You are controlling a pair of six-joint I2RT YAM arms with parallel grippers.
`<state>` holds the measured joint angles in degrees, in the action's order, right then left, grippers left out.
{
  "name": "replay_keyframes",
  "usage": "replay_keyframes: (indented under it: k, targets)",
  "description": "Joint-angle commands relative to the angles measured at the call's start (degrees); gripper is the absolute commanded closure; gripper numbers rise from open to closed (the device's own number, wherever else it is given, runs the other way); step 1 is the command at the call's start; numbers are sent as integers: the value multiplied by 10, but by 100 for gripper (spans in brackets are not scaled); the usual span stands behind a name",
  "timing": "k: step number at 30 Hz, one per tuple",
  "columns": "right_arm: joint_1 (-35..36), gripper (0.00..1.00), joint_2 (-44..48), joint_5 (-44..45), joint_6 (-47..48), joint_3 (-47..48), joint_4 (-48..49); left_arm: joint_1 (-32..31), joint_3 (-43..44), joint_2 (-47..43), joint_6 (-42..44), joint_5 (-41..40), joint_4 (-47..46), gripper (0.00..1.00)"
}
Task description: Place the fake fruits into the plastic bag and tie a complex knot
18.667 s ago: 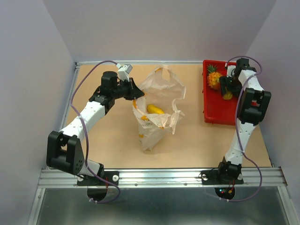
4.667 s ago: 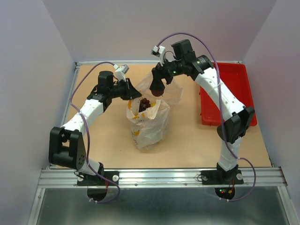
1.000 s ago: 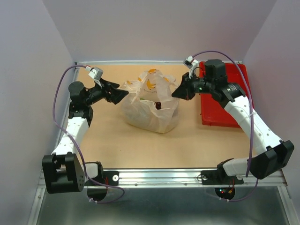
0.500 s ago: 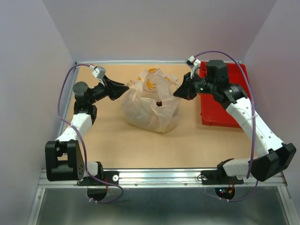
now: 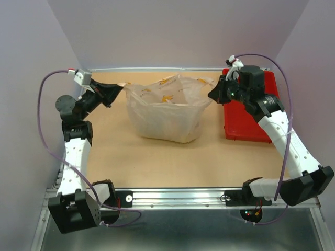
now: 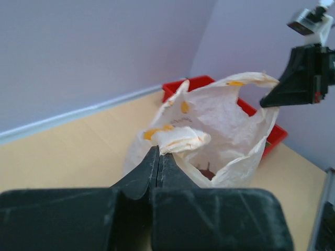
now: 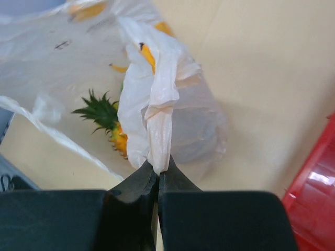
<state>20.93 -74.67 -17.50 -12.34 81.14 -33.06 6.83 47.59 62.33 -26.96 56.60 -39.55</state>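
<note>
I will lower the plastic bag, since its opening is wide open with the handles stretched apart, and then take the plastic at mid-mouth (image 5: 168,103) with my left gripper.
The plastic bag (image 5: 165,112) stands mid-table, stretched wide between both grippers. My left gripper (image 5: 119,88) is shut on its left handle, seen pinched at the fingertips in the left wrist view (image 6: 158,150). My right gripper (image 5: 212,94) is shut on the right handle (image 7: 159,136), which bunches into the jaws (image 7: 158,170). Of the fake fruits, a pineapple (image 7: 112,128) with a green crown shows inside the bag, and a dark fruit (image 6: 207,171) lies at the bottom. The other fruits are hidden by the plastic. A knot is not in view.
A red tray (image 5: 246,125) lies at the right edge, just beside and under the right arm, and it also shows behind the bag (image 6: 194,82). Walls close the table on three sides.
The left gripper has shut on the bag's left handle. Both arms have pulled outward and back, so the bag's mouth is now stretched wide and taut.
</note>
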Motion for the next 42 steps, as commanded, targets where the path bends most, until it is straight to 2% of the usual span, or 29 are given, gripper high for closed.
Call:
replay_keyframes:
  k: [1, 3, 9, 11, 14, 17, 23, 27, 29, 32, 34, 37, 38, 39, 40, 42]
  targets:
    - [-48, 99, 48, 151, -66, 2, 6, 59, 45, -63, 83, -70, 156, 100]
    - [-85, 100, 63, 171, -91, -25, 2, 88, 51, -70, 138, -107, 246, 100]
    - [-122, 99, 66, 147, -131, -86, -12, 135, 30, -34, 224, -106, 365, 100]
    - [-121, 100, 52, 120, -133, -112, -8, 136, 15, -29, 257, -123, 374, 100]
    - [-122, 99, 36, 124, -134, -146, 0, 137, -7, -21, 308, -174, 395, 100]
    - [-121, 100, 36, 75, -124, -210, 43, 151, -33, -15, 382, -206, 417, 100]
    - [-122, 100, 26, 35, -85, -274, 77, 158, -29, 25, 415, -242, 439, 100]
    - [-124, 99, 8, 61, -81, -283, 80, 158, 6, 73, 443, -314, 468, 100]
    - [-126, 99, -5, 60, -75, -287, 86, 158, 8, 79, 459, -322, 465, 100]
    - [-128, 100, -9, 16, -66, -276, 91, 158, 21, 82, 475, -260, 475, 100]
    - [-128, 99, -5, -51, -59, -252, 92, 158, 41, 77, 488, -160, 501, 100]
    - [-128, 82, 12, -116, -38, -217, 92, 154, 55, 59, 493, -58, 518, 100]
    - [-128, 68, 24, -121, -29, -212, 92, 150, 56, 46, 494, -49, 519, 100]
    - [-128, 63, 30, -125, -24, -200, 92, 144, 56, 39, 502, -36, 522, 100]
    - [-128, 51, 34, -123, -16, -194, 91, 141, 55, 32, 506, -33, 526, 100]
    - [-128, 44, 46, -108, -6, -182, 90, 137, 52, 17, 513, -31, 532, 100]
